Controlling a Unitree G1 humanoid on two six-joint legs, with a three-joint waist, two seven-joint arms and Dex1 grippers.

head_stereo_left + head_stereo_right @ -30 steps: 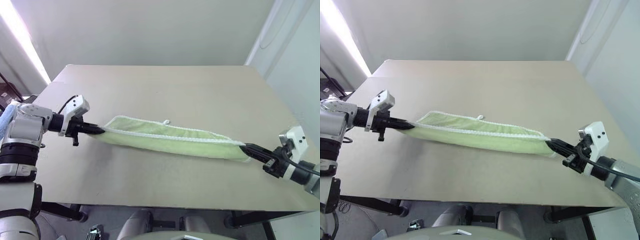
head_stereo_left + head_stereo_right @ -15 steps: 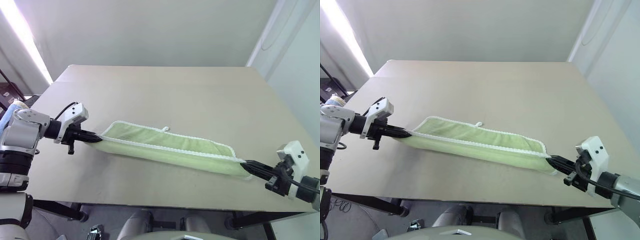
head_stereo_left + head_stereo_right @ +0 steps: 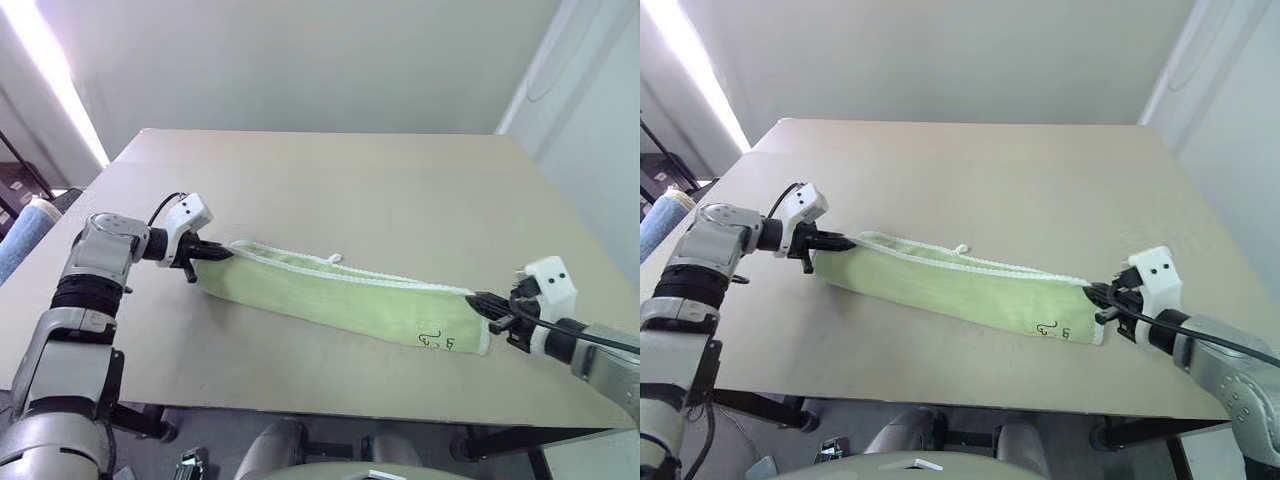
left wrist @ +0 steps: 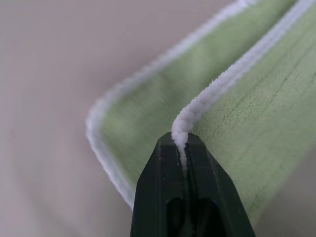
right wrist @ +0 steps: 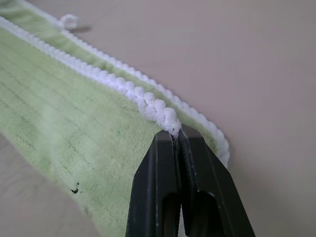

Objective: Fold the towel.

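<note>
Next, I take the towel's short edge (image 3: 486,338) with my right gripper and swing the scribbled end straight, because the doubled towel slants, with its scribbled end near the table's front edge.
The towel (image 3: 340,298) is lime-green with white edging and hangs doubled lengthwise just over the table, stretched between both grippers. Its small white loop (image 3: 336,259) sits on the far edge, and a dark scribble (image 3: 435,340) shows near the right end. My left gripper (image 3: 222,253) is shut on the white edging at the towel's left end; its wrist view shows the gripper (image 4: 181,140) pinching the cord. My right gripper (image 3: 478,302) is shut on the edging at the right end, and in its own wrist view the gripper (image 5: 175,132) clamps the braided edging.
The beige table (image 3: 400,180) stretches far behind the towel. Its front edge (image 3: 330,412) runs close below the towel. A rolled blue fabric (image 3: 22,240) stands off the table's left side. A white wall rises to the right.
Both grippers have carried the towel down toward the table and a little farther from me, the left one shifting right. The towel's near face now shows, with the scribble.
</note>
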